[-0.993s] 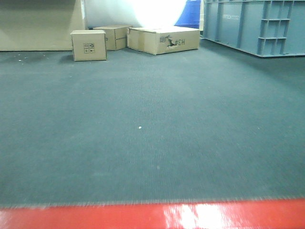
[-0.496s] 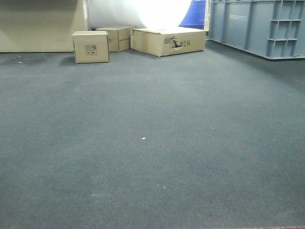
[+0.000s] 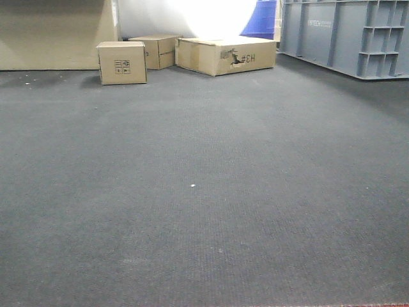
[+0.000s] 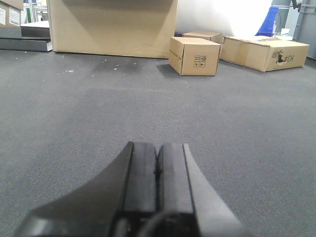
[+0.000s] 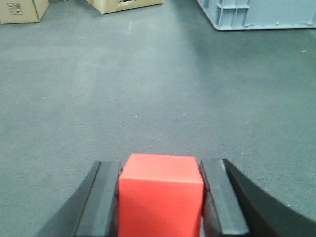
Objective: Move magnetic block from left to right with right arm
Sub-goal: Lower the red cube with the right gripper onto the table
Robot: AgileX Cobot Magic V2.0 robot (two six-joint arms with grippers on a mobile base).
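The magnetic block will go down from my right gripper on the grey carpet (image 3: 234,179) beside the small white speck.
The magnetic block (image 5: 161,197), a plain bright-red cube, fills the bottom of the right wrist view. My right gripper (image 5: 160,166) is shut on it, with a black finger pressed against each side face. Grey carpet (image 5: 158,89) lies beyond the block. In the left wrist view my left gripper (image 4: 158,148) is shut, its two pads touching with nothing between them, low over the carpet. Neither gripper nor the block shows in the front view.
Brown cardboard boxes stand at the far edge of the carpet: two small ones (image 3: 121,62) and a flat long one (image 3: 225,55). A big blue-grey crate (image 3: 345,35) stands far right. A large cardboard box (image 4: 112,24) shows in the left wrist view.
A red strip lay along the bottom of the front view one second ago and has gone; the boxes and crate shifted slightly. Nothing differs since half a second ago.
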